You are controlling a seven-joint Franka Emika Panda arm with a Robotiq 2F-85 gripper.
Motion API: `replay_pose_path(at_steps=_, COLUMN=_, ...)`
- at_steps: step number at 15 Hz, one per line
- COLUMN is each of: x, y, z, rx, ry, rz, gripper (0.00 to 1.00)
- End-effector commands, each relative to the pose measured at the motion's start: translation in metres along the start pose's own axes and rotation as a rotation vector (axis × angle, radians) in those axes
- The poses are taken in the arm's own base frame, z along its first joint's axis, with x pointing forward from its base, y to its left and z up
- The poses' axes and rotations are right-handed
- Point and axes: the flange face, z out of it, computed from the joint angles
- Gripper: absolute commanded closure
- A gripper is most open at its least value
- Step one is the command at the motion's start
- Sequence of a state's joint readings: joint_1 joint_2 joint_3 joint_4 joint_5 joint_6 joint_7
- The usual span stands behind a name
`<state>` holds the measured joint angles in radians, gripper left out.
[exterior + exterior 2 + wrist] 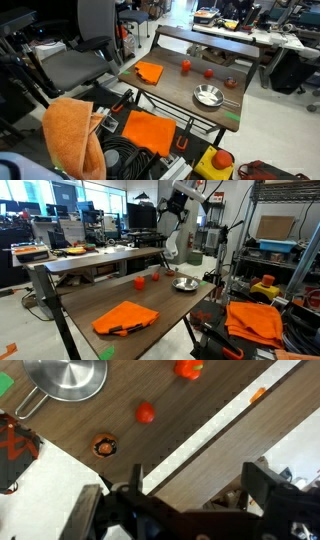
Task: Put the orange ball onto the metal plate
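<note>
Next, I close my gripper around the sides of the orange ball [208, 73] [145, 412], which sits between the orange bell pepper and the small brownish round item.
The small orange ball [208, 72] lies on the wooden table, apart from the shiny metal plate [208, 96], which is empty. Both show in another exterior view, the ball [156, 278] behind the plate [185, 284]. In the wrist view the ball [146, 413] lies between the plate [65, 378] and an orange bell pepper. My gripper [195, 490] is open and empty. It hangs high above the table's far edge [171, 252], well away from the ball.
On the table are the orange bell pepper, a small brownish round item [231, 83] and an orange cloth [148, 72]. An office chair [75, 55] and more orange cloths [70, 135] stand beside the table. Desks lie behind it.
</note>
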<state>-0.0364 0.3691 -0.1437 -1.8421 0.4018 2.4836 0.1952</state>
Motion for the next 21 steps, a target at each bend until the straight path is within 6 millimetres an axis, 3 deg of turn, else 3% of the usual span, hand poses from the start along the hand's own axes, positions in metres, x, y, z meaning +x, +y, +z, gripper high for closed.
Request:
replay_pose_path(at_steps=1, x=0.027, y=-0.018, z=0.04, rx=-0.048, ry=-0.035, rz=0.057, gripper=0.0)
replay_pose_path(at_steps=10, x=0.056, y=-0.028, z=0.142, rx=-0.175, ry=-0.149, rz=0.183, gripper=0.0)
replay_pose_path(at_steps=21, x=0.04, y=-0.036, z=0.237, rx=-0.316, ry=-0.171, rz=0.156, gripper=0.0)
